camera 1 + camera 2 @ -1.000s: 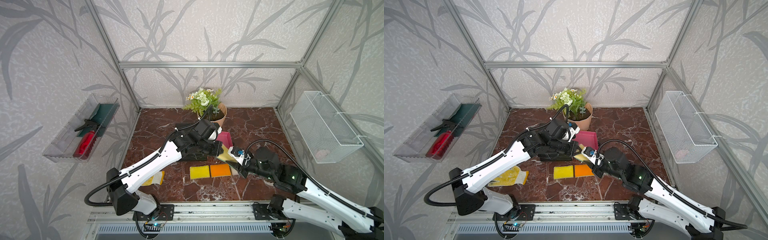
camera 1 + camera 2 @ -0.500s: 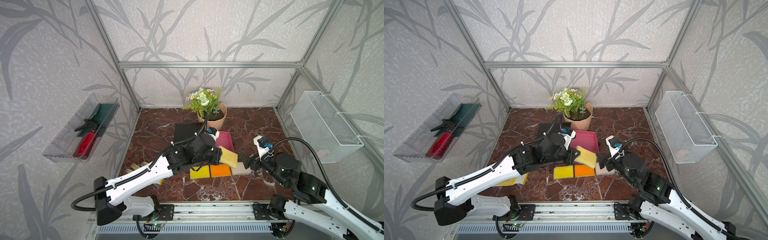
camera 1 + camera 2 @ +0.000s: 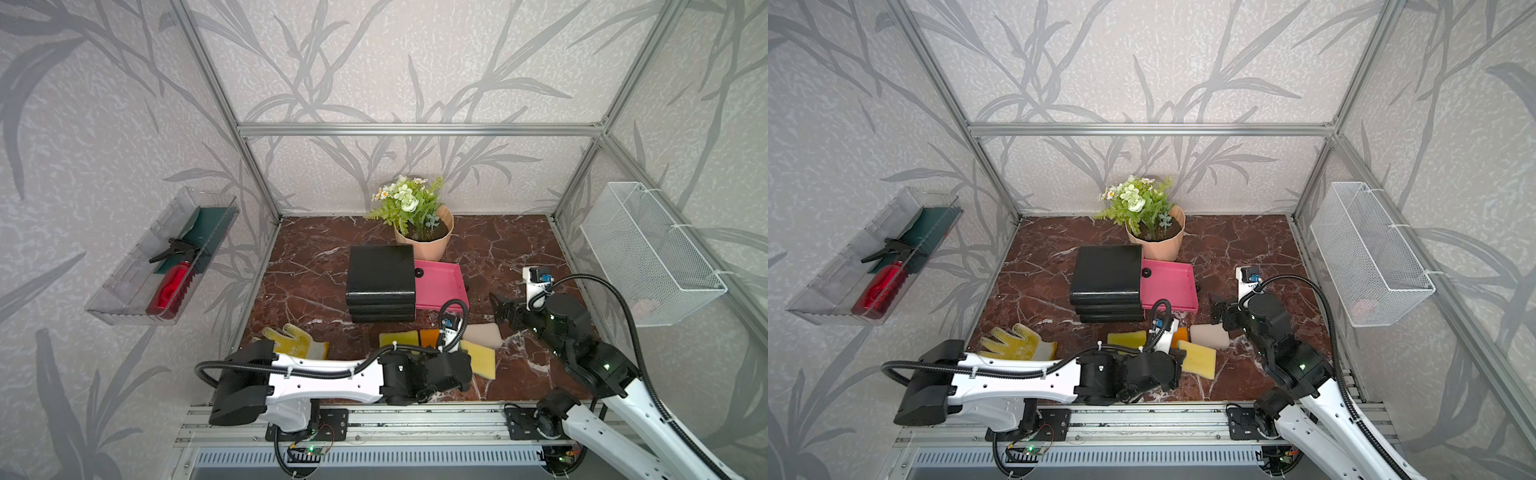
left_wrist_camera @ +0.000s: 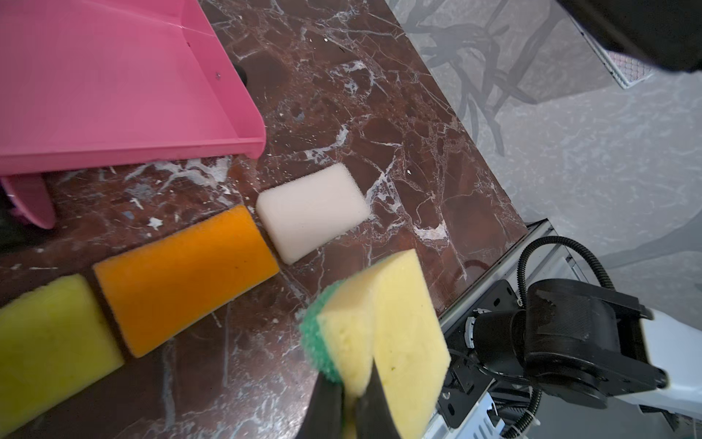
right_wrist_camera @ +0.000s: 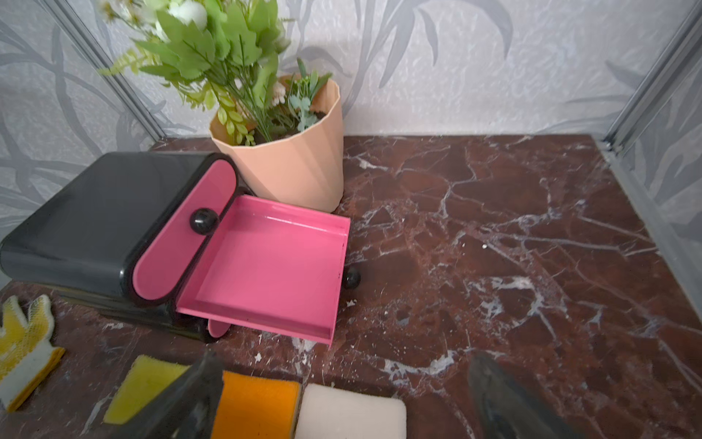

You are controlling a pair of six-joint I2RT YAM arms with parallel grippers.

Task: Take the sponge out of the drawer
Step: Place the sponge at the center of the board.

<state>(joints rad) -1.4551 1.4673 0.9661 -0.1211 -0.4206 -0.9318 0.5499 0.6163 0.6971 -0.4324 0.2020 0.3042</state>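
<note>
I should use my left gripper to set the yellow sponge, now hanging low over the table's front, green side down, on the table (image 3: 490,376) (image 4: 380,311) in front of the white sponge.
My left gripper (image 4: 351,384) is shut on a yellow sponge (image 4: 383,327) with a green scouring side, pinching one edge. In both top views this sponge (image 3: 480,359) (image 3: 1198,359) hangs low over the table's front, right of centre. The pink drawer (image 3: 440,282) (image 5: 266,266) stands pulled out of the black drawer unit (image 3: 380,274) with nothing inside. My right gripper (image 5: 345,359) is open and holds nothing, well above a white sponge (image 5: 349,412) (image 3: 484,334) on the table.
An orange sponge (image 4: 186,273) and a yellow one (image 4: 49,338) lie in a row beside the white one. A yellow glove (image 3: 297,343) lies front left. A plant pot (image 3: 424,237) stands behind the drawer unit. A wire basket (image 3: 648,253) and a clear tray (image 3: 166,266) hang on the side walls.
My left gripper has carried the yellow sponge from the drawer toward the table's front. My right gripper has opened wide and drawn back to the right; the white sponge still lies on the table.
</note>
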